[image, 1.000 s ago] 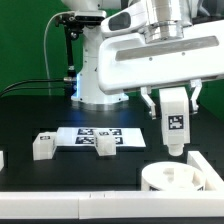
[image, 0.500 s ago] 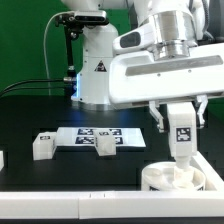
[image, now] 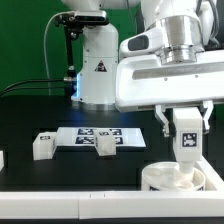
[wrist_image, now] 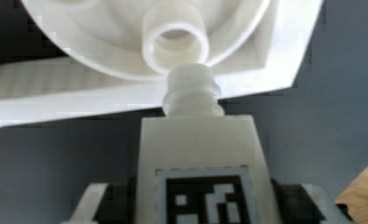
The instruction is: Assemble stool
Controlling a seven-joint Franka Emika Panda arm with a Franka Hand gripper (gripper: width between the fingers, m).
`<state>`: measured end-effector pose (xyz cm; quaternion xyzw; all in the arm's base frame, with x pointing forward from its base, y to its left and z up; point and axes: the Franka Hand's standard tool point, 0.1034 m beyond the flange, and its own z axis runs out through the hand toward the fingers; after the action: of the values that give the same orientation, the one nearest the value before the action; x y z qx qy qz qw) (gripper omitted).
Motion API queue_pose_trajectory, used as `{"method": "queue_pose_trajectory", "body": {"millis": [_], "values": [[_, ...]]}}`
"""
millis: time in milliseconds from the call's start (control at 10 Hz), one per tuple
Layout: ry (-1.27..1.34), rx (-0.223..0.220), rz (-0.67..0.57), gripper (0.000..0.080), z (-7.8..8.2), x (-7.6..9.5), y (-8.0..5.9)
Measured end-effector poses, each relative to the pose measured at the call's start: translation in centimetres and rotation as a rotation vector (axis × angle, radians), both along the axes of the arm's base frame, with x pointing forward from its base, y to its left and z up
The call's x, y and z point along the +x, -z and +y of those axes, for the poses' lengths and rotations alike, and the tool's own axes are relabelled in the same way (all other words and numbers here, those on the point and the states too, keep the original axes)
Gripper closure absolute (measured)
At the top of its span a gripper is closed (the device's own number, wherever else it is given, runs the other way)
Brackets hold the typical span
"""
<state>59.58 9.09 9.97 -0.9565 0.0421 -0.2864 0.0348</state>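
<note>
My gripper needs to lower the white stool leg further onto the round white seat (image: 190,181) (wrist_image: 176,45); it's too early to release it.
My gripper (image: 186,125) is shut on a white stool leg (image: 186,142) with a black-and-white tag and holds it upright at the exterior view's right. The leg's lower end reaches down to the round white seat (image: 158,180) near the front edge. In the wrist view the leg (wrist_image: 202,150) points its narrow tip at a raised socket (wrist_image: 177,40) on the seat (wrist_image: 92,40); the tip is at the socket's rim. Two more white legs (image: 43,146) (image: 103,147) lie on the black table to the exterior view's left.
The marker board (image: 90,134) lies flat behind the two loose legs. The robot's white base (image: 95,70) stands at the back. A white rail (image: 70,205) runs along the table's front edge. A small white part (image: 2,158) shows at the far left edge.
My gripper has moved to the exterior view's right and downward with the leg, bringing its lower end down onto the seat.
</note>
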Motion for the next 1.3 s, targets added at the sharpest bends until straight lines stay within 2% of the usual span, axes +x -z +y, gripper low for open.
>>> {"method": "queue_pose_trajectory", "body": {"millis": [100, 400, 1300], "values": [[0.009, -0.005, 0.005, 0.0466, -0.9, 0.1, 0.5], [0.02, -0.006, 0.014, 0.0466, -1.4, -0.1, 1.5], [0.004, -0.004, 0.009, 0.0466, 0.0, 0.0, 1.6]]}}
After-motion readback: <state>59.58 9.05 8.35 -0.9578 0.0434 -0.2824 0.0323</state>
